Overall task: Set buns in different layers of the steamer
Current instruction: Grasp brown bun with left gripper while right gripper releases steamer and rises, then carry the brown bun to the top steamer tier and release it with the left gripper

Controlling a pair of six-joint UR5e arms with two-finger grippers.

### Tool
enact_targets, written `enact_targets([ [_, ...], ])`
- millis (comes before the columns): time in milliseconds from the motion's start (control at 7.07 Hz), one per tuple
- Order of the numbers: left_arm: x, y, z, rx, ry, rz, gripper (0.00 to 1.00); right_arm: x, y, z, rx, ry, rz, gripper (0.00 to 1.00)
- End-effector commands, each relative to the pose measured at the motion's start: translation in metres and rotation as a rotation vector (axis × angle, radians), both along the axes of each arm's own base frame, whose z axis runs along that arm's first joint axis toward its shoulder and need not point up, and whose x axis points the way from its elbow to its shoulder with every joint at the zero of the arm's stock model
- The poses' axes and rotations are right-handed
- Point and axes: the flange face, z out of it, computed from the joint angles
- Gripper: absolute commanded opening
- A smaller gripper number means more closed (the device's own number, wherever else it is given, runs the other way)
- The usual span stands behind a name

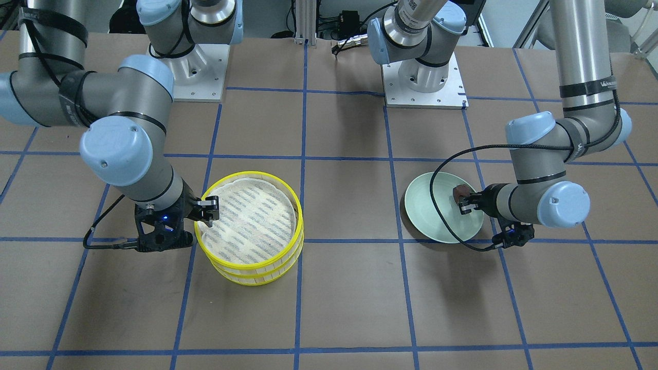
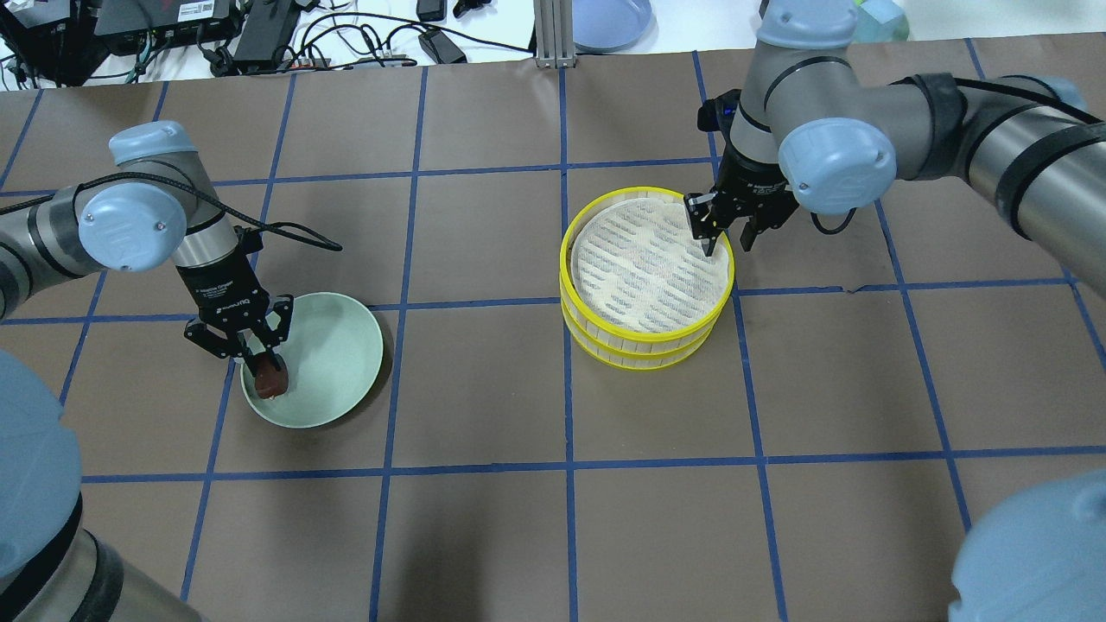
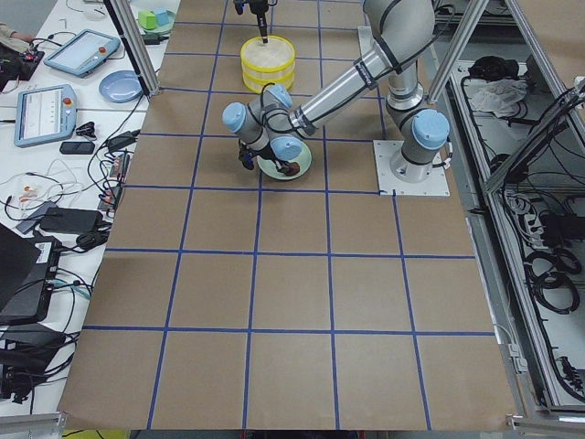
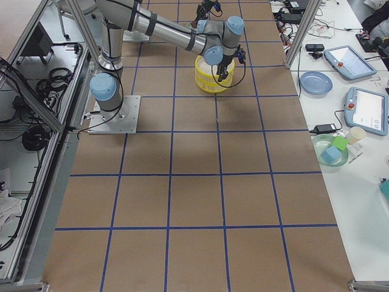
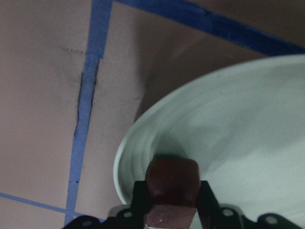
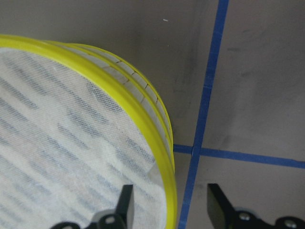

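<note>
The robot's left gripper needs to release the dark reddish-brown bun on the top liner [image 1: 285, 230] near the yellow rim that faces the plate.
My left gripper [image 2: 266, 367] is shut on the dark reddish-brown bun [image 2: 270, 380] at the near-left edge of the mint-green plate [image 2: 337, 363]. The left wrist view shows the bun [image 5: 171, 181] pinched between both fingers over the plate [image 5: 238, 124]. The two steamer layers [image 2: 644, 263] stand stacked, and the top liner [image 1: 252, 221] is bare. My right gripper [image 2: 726, 235] is open and straddles the top layer's yellow rim [image 6: 157, 157], one finger inside and one outside. The cream-white bun shows in no view.
The plate [image 1: 432, 210] lies about two grid squares from the steamer. The left wrist's black cable [image 1: 437, 174] arcs over the plate. The arm bases [image 1: 421, 77] stand at the table's robot side. A blue dish [image 2: 609, 22] sits beyond the far edge.
</note>
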Motion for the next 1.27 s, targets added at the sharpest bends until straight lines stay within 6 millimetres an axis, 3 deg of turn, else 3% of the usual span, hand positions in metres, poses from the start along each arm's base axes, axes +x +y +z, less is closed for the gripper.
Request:
enact_targets([
  [0, 0.001, -0.005, 0.018, -0.042, -0.004, -0.007, 0.00, -0.009, 0.056, 0.130, -0.062, -0.002, -0.010, 1.00],
  [142, -0.002, -0.015, 0.038, -0.084, -0.004, 0.002, 0.00, -0.013, 0.087, 0.188, -0.070, 0.000, -0.021, 1.00],
  [283, -0.015, -0.029, 0.066, -0.141, 0.054, 0.042, 0.00, -0.013, 0.096, 0.217, -0.080, -0.001, -0.031, 1.00],
  [425, -0.036, -0.046, 0.099, -0.185, 0.026, 0.124, 0.00, -0.013, 0.101, 0.215, -0.050, -0.006, -0.024, 1.00],
  [566, -0.079, -0.053, 0.133, -0.247, 0.032, 0.128, 0.00, -0.014, 0.100, 0.216, -0.051, -0.006, -0.021, 1.00],
  [708, -0.119, -0.054, 0.154, -0.288, 0.081, 0.195, 0.00, -0.014, 0.101, 0.217, -0.053, -0.001, -0.021, 1.00],
  [849, -0.152, -0.058, 0.169, -0.313, 0.126, 0.288, 0.00, -0.015, 0.100, 0.214, -0.047, 0.003, -0.022, 1.00],
  [1132, -0.240, -0.052, 0.188, -0.378, 0.178, 0.381, 0.00, -0.015, 0.101, 0.214, -0.045, 0.000, -0.022, 1.00],
])
